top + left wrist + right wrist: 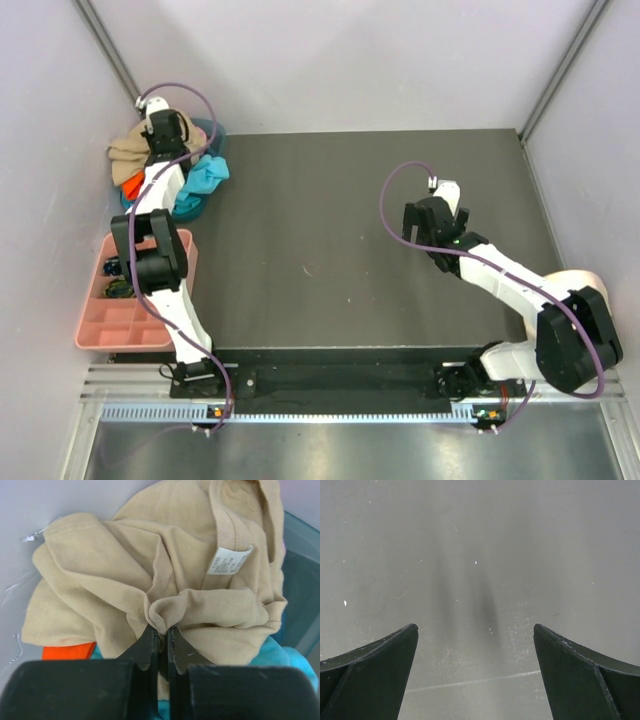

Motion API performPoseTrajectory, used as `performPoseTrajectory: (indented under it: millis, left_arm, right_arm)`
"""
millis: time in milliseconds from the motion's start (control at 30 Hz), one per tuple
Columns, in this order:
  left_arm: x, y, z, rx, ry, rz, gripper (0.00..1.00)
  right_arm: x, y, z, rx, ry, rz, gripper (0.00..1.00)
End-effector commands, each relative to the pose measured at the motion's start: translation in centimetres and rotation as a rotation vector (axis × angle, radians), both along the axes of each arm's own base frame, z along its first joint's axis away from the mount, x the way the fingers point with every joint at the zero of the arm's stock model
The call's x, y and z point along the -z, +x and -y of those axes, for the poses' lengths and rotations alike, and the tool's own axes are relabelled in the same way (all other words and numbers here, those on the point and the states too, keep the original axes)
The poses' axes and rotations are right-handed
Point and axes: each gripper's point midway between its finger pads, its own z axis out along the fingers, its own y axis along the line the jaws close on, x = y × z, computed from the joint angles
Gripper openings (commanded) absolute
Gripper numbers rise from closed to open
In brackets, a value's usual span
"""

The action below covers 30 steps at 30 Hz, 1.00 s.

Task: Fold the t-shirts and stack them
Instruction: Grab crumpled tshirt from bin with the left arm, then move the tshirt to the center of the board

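Next, my left gripper lets go of the tan t-shirt on the bare table [328,193] between the teal basin and my right gripper.
A crumpled tan t-shirt [125,570] with a white label lies on top of a heap at the table's far left corner [130,150]. My left gripper [162,629] is shut on a pinched fold of that tan cloth. Under it show an orange t-shirt [67,651] and a turquoise t-shirt [203,180], which spills toward the table. The heap sits in a teal basin [302,585]. My right gripper [476,630] hangs open over bare table on the right [440,215], with nothing between its fingers.
A pink compartment tray [120,320] with small items lies at the left table edge beside the left arm. A cream rounded thing [585,285] shows at the right edge behind the right arm. Grey walls close in the back and both sides.
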Motion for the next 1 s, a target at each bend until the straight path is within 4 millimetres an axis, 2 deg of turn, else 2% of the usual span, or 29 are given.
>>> performPoseTrajectory:
  millis: [0, 100, 167, 200, 233, 267, 300, 367, 400, 433, 533, 600, 733, 767, 833, 867, 933, 967]
  left_arm:
    - [-4.1, 1.0, 0.8, 0.032, -0.031, 0.131, 0.00]
    - [-7.2, 1.5, 3.2, 0.138, -0.101, 0.221, 0.00]
    - [-9.6, 1.4, 5.1, 0.195, -0.122, 0.262, 0.00]
    - [-11.7, 1.2, 5.8, 0.217, -0.121, 0.295, 0.00]
    - [-12.6, 1.1, 7.0, 0.242, -0.131, 0.300, 0.00]
    - [-12.9, 0.8, 7.6, 0.253, -0.139, 0.286, 0.00]
    - [-14.8, 0.3, 8.3, 0.268, -0.134, 0.315, 0.00]
    - [-16.2, -0.2, 10.3, 0.313, -0.133, 0.323, 0.00]
    - [-17.9, -0.8, 11.0, 0.330, -0.124, 0.346, 0.00]
    - [-18.6, -1.1, 12.2, 0.356, -0.113, 0.350, 0.00]
    - [-21.8, -2.5, 13.8, 0.395, -0.086, 0.379, 0.00]
    - [-24.0, -3.4, 17.0, 0.482, -0.079, 0.399, 0.00]
    - [-28.7, -5.1, 19.4, 0.550, -0.048, 0.479, 0.00]
    - [-30.6, -5.7, 19.8, 0.561, -0.042, 0.521, 0.00]
    - [-32.3, -6.0, 20.7, 0.600, -0.045, 0.564, 0.00]
    - [-34.1, -6.5, 21.1, 0.621, -0.046, 0.606, 0.00]
    - [-35.1, -6.4, 22.3, 0.678, -0.073, 0.632, 0.00]
    - [-36.2, -6.8, 22.7, 0.700, -0.080, 0.662, 0.00]
  right_arm:
    - [-2.3, 1.1, -0.9, 0.000, 0.037, 0.061, 0.99]
    - [-1.8, 0.9, -0.8, 0.003, 0.039, 0.053, 0.99]
    - [-1.7, 0.8, -0.8, 0.001, 0.042, 0.047, 0.99]
    - [-1.5, 0.7, -0.9, -0.001, 0.045, 0.042, 0.99]
    - [-1.4, 0.6, -0.9, 0.001, 0.046, 0.040, 0.99]
    - [-1.4, 0.5, -0.8, 0.002, 0.048, 0.041, 0.99]
    - [-1.4, 0.5, -0.8, 0.002, 0.048, 0.043, 0.99]
    - [-1.4, 0.4, -0.8, 0.005, 0.050, 0.044, 0.99]
    - [-1.5, 0.4, -0.7, 0.004, 0.049, 0.045, 0.99]
    - [-1.6, 0.4, -0.7, 0.005, 0.049, 0.045, 0.99]
    - [-2.1, 0.4, -0.4, 0.014, 0.046, 0.058, 0.99]
    - [-2.2, 0.3, -0.2, 0.021, 0.039, 0.064, 0.99]
    - [-2.8, 0.1, 0.2, 0.038, 0.040, 0.083, 0.99]
    - [-2.9, 0.0, 0.3, 0.039, 0.041, 0.086, 0.99]
    - [-3.3, -0.1, 0.4, 0.048, 0.047, 0.101, 0.99]
    - [-3.4, -0.1, 0.5, 0.050, 0.047, 0.105, 0.99]
    - [-3.7, -0.3, 0.9, 0.066, 0.044, 0.114, 0.99]
    - [-3.9, -0.4, 1.0, 0.070, 0.043, 0.119, 0.99]
